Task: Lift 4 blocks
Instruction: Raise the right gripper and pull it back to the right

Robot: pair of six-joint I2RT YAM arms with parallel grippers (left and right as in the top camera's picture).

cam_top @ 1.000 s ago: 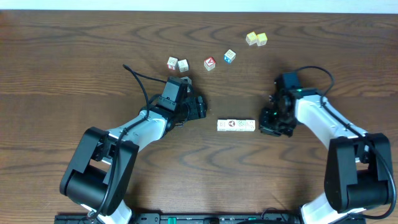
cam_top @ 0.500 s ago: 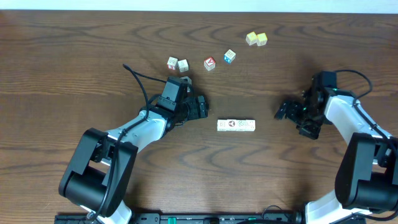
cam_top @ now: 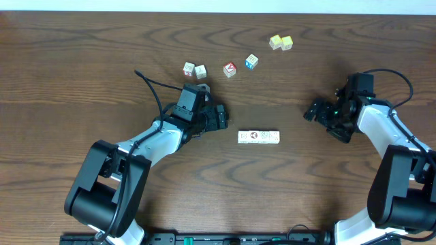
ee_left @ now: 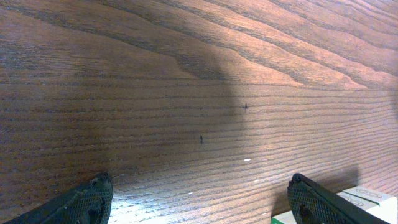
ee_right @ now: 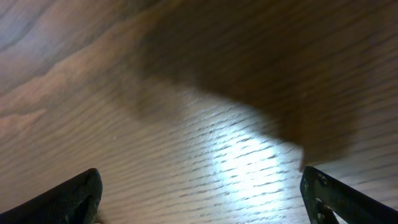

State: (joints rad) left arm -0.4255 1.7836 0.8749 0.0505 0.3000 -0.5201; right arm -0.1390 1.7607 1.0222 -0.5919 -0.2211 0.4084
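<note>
The empty right fingers will close just beside the row of four blocks, at the row's end (cam_top: 281, 137) facing my right gripper.
Four cream-white blocks (cam_top: 259, 137) lie end to end in one short row on the dark wooden table (cam_top: 82, 54). My left gripper (cam_top: 222, 117) rests up and to the left of the row, open, nothing between its fingers. In the left wrist view the left gripper (ee_left: 199, 202) straddles bare wood, and a corner of the blocks (ee_left: 370, 200) peeks past the right finger. My right gripper (cam_top: 320, 121) hangs well to the right of the row, open and empty. The right wrist view shows the right gripper (ee_right: 202, 199) over bare wood only.
Along the back stand two whitish cubes (cam_top: 194, 70), a red-faced cube (cam_top: 229, 69), a blue-faced cube (cam_top: 251, 62) and two pale yellow cubes (cam_top: 281, 42). A black cable (cam_top: 153, 85) trails from the left arm.
The right gripper pulled away from the row's right end, moving right and slightly back, and opened wide. The left gripper stayed put and opened a little more. The row has not moved.
</note>
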